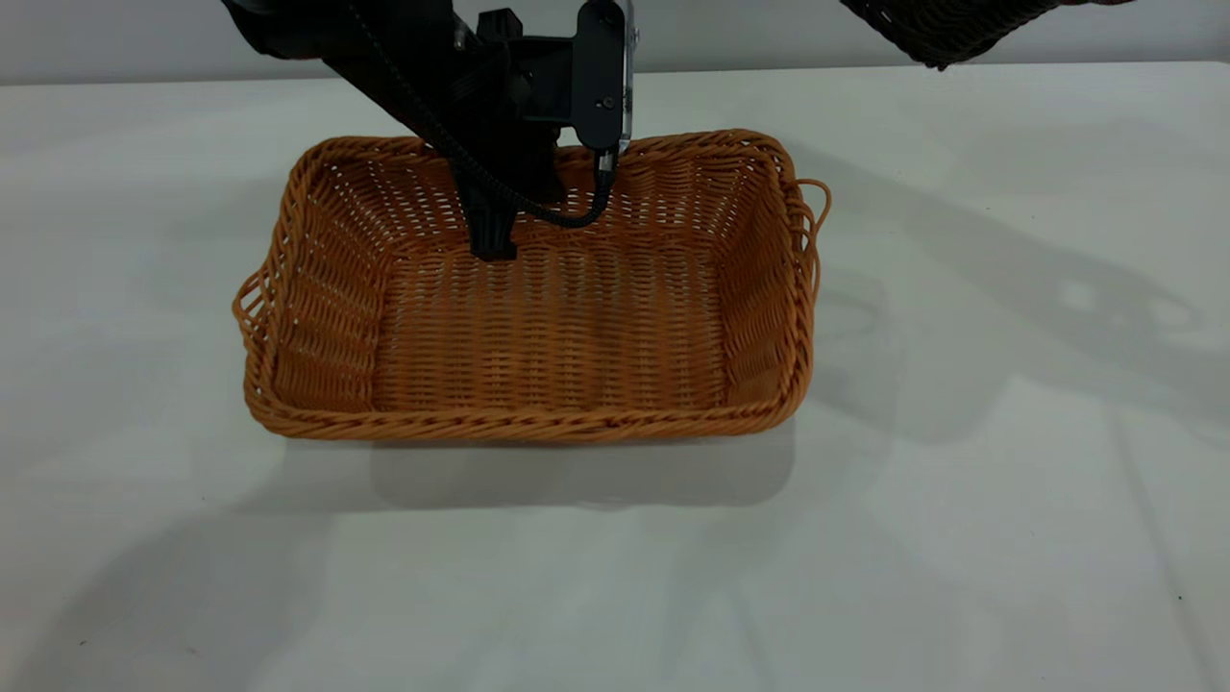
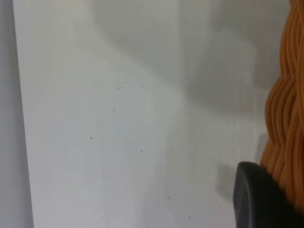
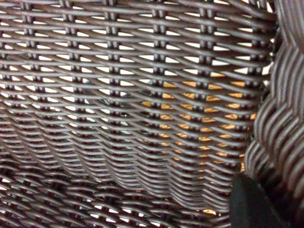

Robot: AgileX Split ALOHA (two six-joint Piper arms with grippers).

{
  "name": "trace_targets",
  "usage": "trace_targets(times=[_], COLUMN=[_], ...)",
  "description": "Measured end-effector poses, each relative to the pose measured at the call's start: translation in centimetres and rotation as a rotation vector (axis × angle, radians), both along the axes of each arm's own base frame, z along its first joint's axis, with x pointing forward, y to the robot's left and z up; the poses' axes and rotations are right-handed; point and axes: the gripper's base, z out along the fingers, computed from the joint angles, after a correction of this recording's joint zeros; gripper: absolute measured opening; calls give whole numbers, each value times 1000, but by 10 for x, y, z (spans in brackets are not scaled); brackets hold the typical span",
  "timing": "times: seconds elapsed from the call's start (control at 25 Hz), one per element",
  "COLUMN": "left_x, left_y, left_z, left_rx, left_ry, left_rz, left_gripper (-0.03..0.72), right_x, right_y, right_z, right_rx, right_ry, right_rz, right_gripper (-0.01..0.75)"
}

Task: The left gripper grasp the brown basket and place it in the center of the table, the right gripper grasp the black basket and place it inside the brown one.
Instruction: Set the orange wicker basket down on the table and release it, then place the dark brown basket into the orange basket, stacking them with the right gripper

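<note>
Next, my right gripper releases the black basket over the woven bottom of the brown basket [image 1: 555,240], between its short sides.
The brown basket [image 1: 577,327] stands flat in the middle of the white table [image 1: 961,500]. My left gripper [image 1: 495,240] reaches down over its far long wall, with one black finger inside the basket. In the left wrist view the other finger [image 2: 261,199] presses on the outside of the braided rim [image 2: 285,109], so the gripper is shut on that rim. The black basket [image 1: 947,29] hangs in the air at the far right, only a corner showing. It fills the right wrist view [image 3: 118,95], where my right gripper's finger [image 3: 256,204] is clamped at its braided rim.
Orange weave [image 3: 209,114] of the brown basket shows through the black basket's side wall in the right wrist view. The table's far edge [image 1: 1057,65] runs along the back, with a grey wall behind. Arm shadows lie on the tabletop right of the brown basket.
</note>
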Motion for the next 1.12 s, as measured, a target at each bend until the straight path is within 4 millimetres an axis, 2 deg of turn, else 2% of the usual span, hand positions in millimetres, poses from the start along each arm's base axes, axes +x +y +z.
trace_targets(times=[0.16,0.4,0.52,0.6,0.76,0.92,1.0,1.12], left_x=[2,3,5,5,-2,-21,-37,-65], left_y=[0,-1,-3,-4,-8,-4,1,13], left_z=[-3,-3,6,18,58,119,156,212], left_rx=[-16,-40,-53,-62,-76,-92,-105,-129], left_ry=[-15,-43,-66,-75,-47,51,100,140], left_rz=[24,48,49,46,19,1,-6,-11], left_gripper=[162,384,454,470,476,477,476,466], right_x=[0,0,0,-1,0,0,1,6], right_y=[0,0,-3,-8,-27,-45,-46,-28], right_z=[0,0,0,0,0,-1,-2,-8], right_rx=[0,2,7,9,6,-15,-19,-25], right_ry=[1,2,4,5,3,-6,-5,1], right_rz=[-1,1,-5,-18,-72,-143,-150,-102], right_gripper=[92,93,94,94,95,97,97,97])
